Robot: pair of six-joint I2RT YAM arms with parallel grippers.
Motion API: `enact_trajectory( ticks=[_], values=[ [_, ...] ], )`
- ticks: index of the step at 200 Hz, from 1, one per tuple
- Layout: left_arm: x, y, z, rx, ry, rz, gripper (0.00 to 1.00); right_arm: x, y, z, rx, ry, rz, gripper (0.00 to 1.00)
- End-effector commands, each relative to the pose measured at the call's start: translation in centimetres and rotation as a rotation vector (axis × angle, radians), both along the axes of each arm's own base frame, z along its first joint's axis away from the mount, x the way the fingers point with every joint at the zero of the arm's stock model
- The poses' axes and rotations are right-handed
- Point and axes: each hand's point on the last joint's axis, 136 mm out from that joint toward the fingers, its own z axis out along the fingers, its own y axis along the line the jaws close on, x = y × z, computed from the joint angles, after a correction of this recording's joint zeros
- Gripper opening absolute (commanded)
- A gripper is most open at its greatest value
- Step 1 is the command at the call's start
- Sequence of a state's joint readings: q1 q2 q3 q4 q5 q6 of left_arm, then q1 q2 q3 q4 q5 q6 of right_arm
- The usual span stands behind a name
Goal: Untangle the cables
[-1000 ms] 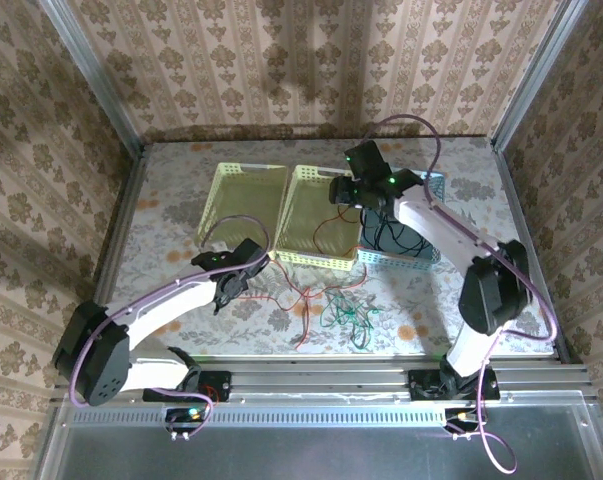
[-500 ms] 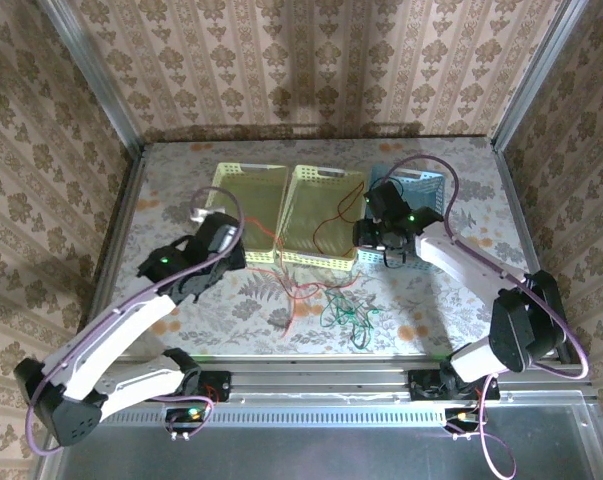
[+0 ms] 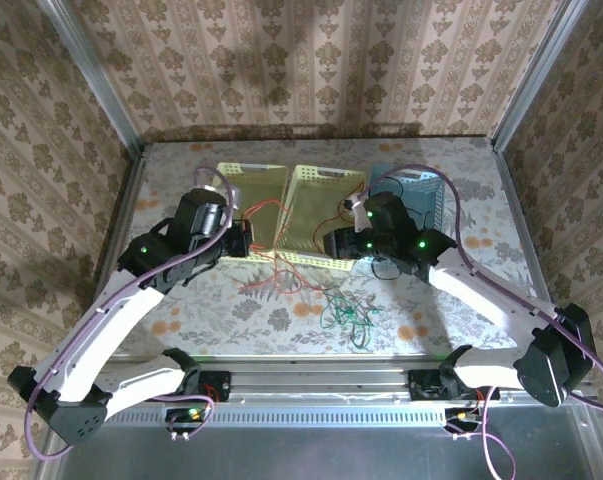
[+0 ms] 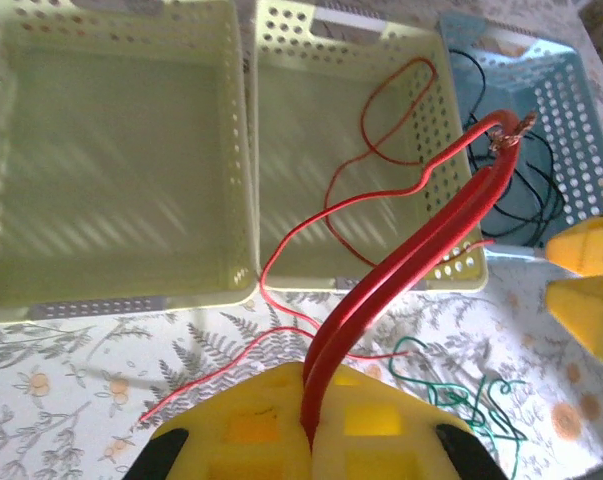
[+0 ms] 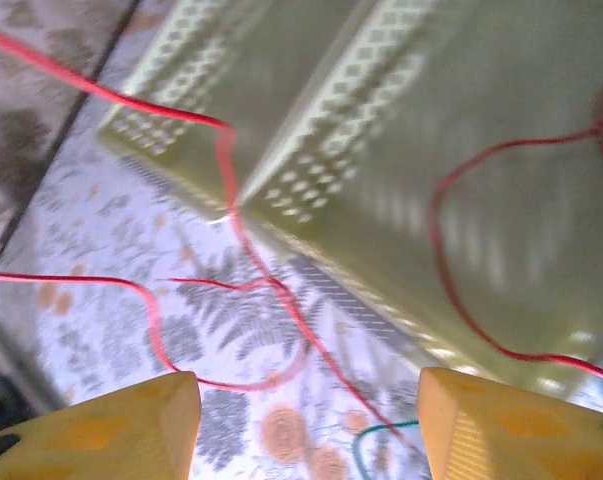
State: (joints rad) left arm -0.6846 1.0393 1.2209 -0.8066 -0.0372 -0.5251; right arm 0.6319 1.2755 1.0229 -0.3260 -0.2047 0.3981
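The red cable is held near its end by my left gripper, so I need to let go of it and take the trailing piece of cable (image 4: 269, 285) before I lift it into the middle yellow basket.
My left gripper (image 4: 316, 390) is shut on a doubled bundle of red cables (image 4: 431, 240) that rises from its jaws toward a bare metal end. From above, the left gripper (image 3: 243, 240) hangs at the front of the left yellow basket (image 3: 231, 180), with red cables (image 3: 271, 272) trailing down to the table. My right gripper (image 5: 306, 430) stands open above loose red strands (image 5: 231, 300), and it (image 3: 336, 243) hovers at the middle yellow basket's (image 3: 299, 180) front rim. A green tangle (image 3: 346, 315) lies on the table. Black cables (image 4: 526, 205) lie in the blue basket (image 4: 571, 110).
One red strand (image 4: 391, 110) lies inside the middle yellow basket (image 4: 281, 60). The three baskets stand side by side at the back of the floral table (image 3: 171, 290). Metal frame rails (image 3: 121, 230) and wallpapered walls close in the sides.
The left gripper rose and moved back toward the yellow baskets, pulling red cables with it. The right gripper swung from the blue basket leftward to the middle basket's front.
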Motion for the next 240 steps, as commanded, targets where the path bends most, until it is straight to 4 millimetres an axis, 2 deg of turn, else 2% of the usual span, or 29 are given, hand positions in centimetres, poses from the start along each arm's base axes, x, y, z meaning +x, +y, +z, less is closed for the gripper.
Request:
enact_trajectory(
  ticks=[1, 31, 34, 77, 87, 110, 129, 153, 159, 162, 170, 182, 201, 240],
  values=[
    [-0.5, -1.6, 0.7, -0.049, -0.019, -0.1, 0.0, -0.4, 3.4, 2.8, 0.042, -0.092, 0.139, 0.61],
    [-1.3, -3.2, 0.6, -0.059, -0.01, -0.184, 0.0, 1.6, 4.2, 3.6, -0.016, -0.155, 0.12, 0.62],
    [-1.4, -3.4, 0.6, -0.058, -0.009, -0.194, 0.0, 2.0, 4.4, 2.8, -0.035, -0.143, 0.123, 0.62],
    [-2.4, -5.0, 0.1, -0.029, 0.009, -0.274, 0.0, 4.1, 5.6, 3.1, -0.076, -0.185, 0.137, 0.59],
    [-2.6, -5.3, 0.2, -0.028, 0.002, -0.289, 0.0, 4.5, 5.5, 3.1, -0.089, -0.2, 0.122, 0.49],
    [-2.8, -5.5, 0.3, -0.026, -0.009, -0.31, 0.0, 5.5, 4.7, 3.0, -0.116, -0.221, 0.079, 0.14],
    [-2.8, -5.0, 0.0, -0.01, -0.021, -0.303, 0.0, 5.7, 3.8, 3.6, -0.13, -0.254, 0.04, 0.02],
    [-2.6, -4.3, -1.1, 0.013, -0.022, -0.278, 0.0, 5.1, 2.3, 5.5, -0.125, -0.302, -0.004, 0.0],
    [-2.6, -4.1, -1.5, 0.017, -0.02, -0.272, 0.06, 5.0, 2.1, 5.6, -0.128, -0.305, -0.01, 0.0],
    [-2.5, -4.1, -1.7, 0.02, -0.018, -0.268, 0.08, 4.6, 1.7, 6.8, -0.112, -0.327, -0.018, 0.0],
    [-2.5, -4.0, -2.1, 0.018, -0.022, -0.264, 0.13, 4.2, 1.1, 7.8, -0.108, -0.342, -0.028, 0.0],
    [-2.4, -4.0, -2.9, 0.012, -0.026, -0.262, 0.28, 3.5, 0.3, 9.1, -0.098, -0.363, -0.042, 0.0],
    [-2.5, -4.3, -4.2, -0.007, -0.026, -0.278, 0.45, 2.3, -0.9, 11.2, -0.072, -0.391, -0.058, 0.0],
    [-2.1, -4.1, -7.5, -0.007, 0.006, -0.242, 0.61, 0.9, -3.1, 16.6, -0.027, -0.493, -0.115, 0.0]
  ],
)
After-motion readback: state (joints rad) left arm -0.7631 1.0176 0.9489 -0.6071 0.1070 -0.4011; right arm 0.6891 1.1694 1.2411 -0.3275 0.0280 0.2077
